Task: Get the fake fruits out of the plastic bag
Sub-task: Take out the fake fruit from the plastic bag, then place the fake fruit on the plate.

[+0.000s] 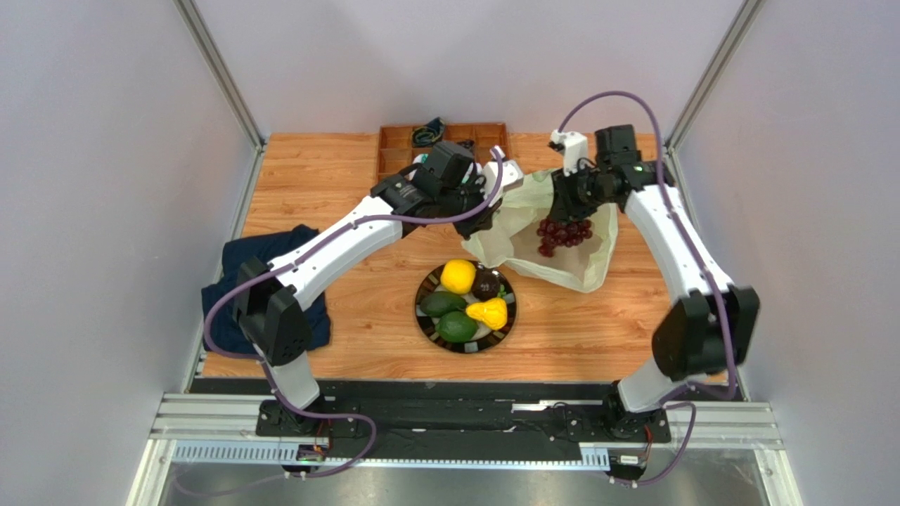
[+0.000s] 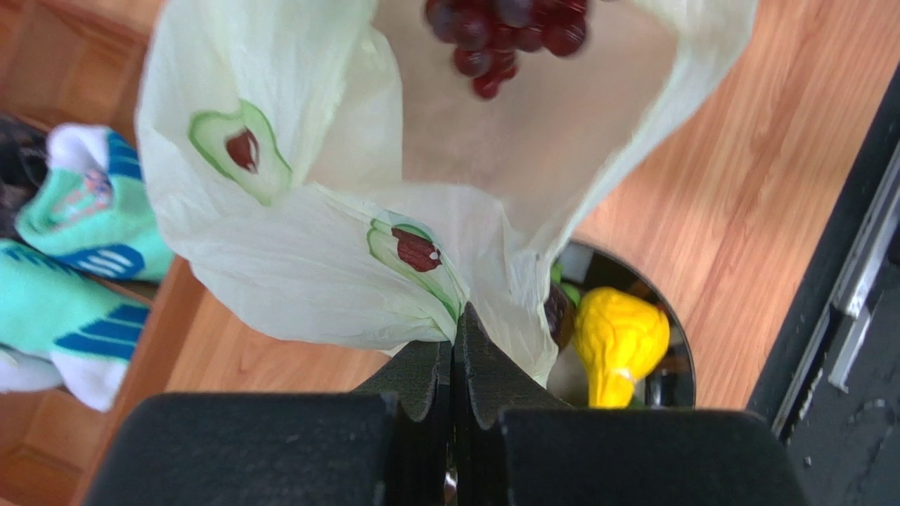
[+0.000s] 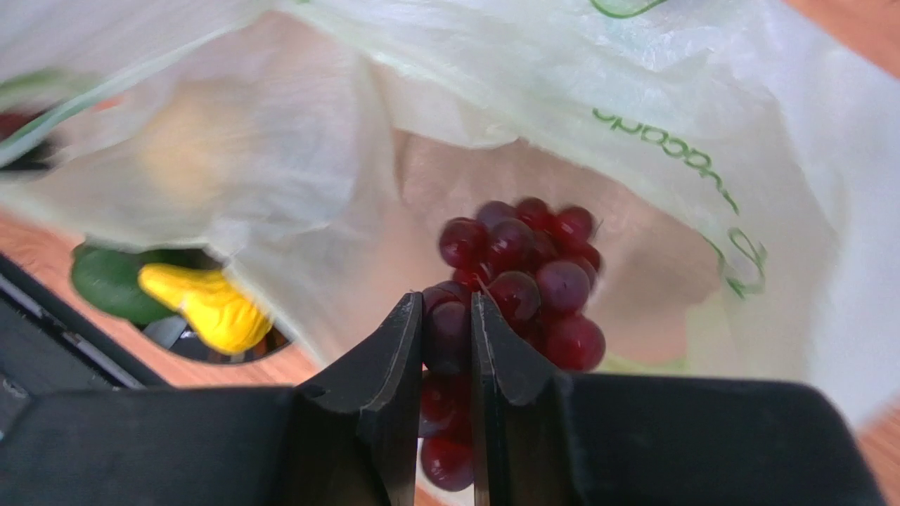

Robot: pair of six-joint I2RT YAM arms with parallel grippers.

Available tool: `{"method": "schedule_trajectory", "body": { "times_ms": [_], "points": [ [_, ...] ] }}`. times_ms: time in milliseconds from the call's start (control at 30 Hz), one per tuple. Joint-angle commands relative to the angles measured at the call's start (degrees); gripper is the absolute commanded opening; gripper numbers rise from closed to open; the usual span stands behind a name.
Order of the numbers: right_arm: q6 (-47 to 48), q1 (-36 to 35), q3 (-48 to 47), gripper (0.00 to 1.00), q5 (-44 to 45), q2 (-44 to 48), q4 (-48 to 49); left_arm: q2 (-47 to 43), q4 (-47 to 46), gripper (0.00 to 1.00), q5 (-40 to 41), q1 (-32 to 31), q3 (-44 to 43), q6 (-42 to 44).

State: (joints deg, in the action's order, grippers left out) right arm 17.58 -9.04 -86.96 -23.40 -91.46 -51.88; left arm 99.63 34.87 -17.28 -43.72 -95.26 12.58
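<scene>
The dark red grape bunch will go down from my right gripper onto the plate's fruits (image 1: pixel 474 291), and I will set it between the round yellow fruit and the pear-shaped yellow one.
The pale plastic bag (image 1: pixel 549 248) lies behind the plate, its mouth held open. My left gripper (image 2: pixel 454 327) is shut on the bag's edge (image 2: pixel 317 274) at its left. My right gripper (image 3: pixel 449 316) is shut on the dark red grape bunch (image 3: pixel 528 279) just above the bag; the bunch also shows in the top view (image 1: pixel 563 234). On the plate (image 1: pixel 427 322) lie a yellow lemon, a yellow pear, two green avocados (image 1: pixel 442 303) (image 1: pixel 458 326) and a dark fruit (image 1: pixel 486 283). The pear shows in the left wrist view (image 2: pixel 618 337).
A wooden tray (image 1: pixel 444 142) stands at the back with teal-and-white socks (image 2: pixel 74 232) in it. A dark navy cloth (image 1: pixel 254 279) lies at the table's left. Metal frame posts stand at both back corners.
</scene>
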Motion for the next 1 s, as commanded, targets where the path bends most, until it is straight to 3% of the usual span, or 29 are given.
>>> {"method": "schedule_trajectory", "body": {
  "times_ms": [0, 133, 167, 233, 267, 300, 367, 600, 833, 967],
  "points": [
    [3.77, 0.34, 1.7, 0.16, -2.18, 10.85, -6.3, 4.06, -4.19, 0.0, 0.14, -0.22, -8.61, -3.17],
    [3.69, 0.42, -0.05, 0.16, -3.58, 16.04, -9.2, 8.9, -5.86, 0.0, -0.91, -0.22, -17.12, -3.79],
    [3.51, 0.42, -0.4, 0.16, -5.41, 18.05, -9.64, 9.87, -5.87, 0.04, -1.18, -0.22, -18.63, -3.62],
    [3.42, 0.42, -1.45, 0.16, -7.18, 19.82, -10.26, 11.98, -6.13, 0.42, 0.04, -0.22, -22.23, -3.35],
    [3.94, -0.1, -2.85, 0.16, -8.41, 20.87, -11.74, 12.25, -6.31, 0.68, 1.1, -0.22, -22.86, -3.0],
    [4.47, -0.45, -3.74, 0.16, -8.68, 21.15, -12.8, 12.08, -6.48, 0.81, 2.32, -0.22, -23.47, -1.78],
    [5.7, -1.68, -6.45, 0.16, -10.51, 21.32, -16.3, 11.03, -6.48, 0.94, 6.46, 0.13, -23.57, -0.72],
    [8.78, -7.13, -12.17, 0.17, -18.08, 19.31, -23.26, -1.7, -4.56, 0.96, 8.31, 3.56, -14.96, 0.16],
    [9.49, -18.71, -15.07, 0.17, -16.33, 12.11, -23.27, -11.82, -3.58, 0.96, 9.63, 5.4, -1.61, 2.8],
    [7.91, -23.04, -17.71, 0.16, -14.49, 6.58, -20.2, -15.69, -3.23, 0.96, 8.4, 5.93, 1.83, 3.41]
  ]
}}
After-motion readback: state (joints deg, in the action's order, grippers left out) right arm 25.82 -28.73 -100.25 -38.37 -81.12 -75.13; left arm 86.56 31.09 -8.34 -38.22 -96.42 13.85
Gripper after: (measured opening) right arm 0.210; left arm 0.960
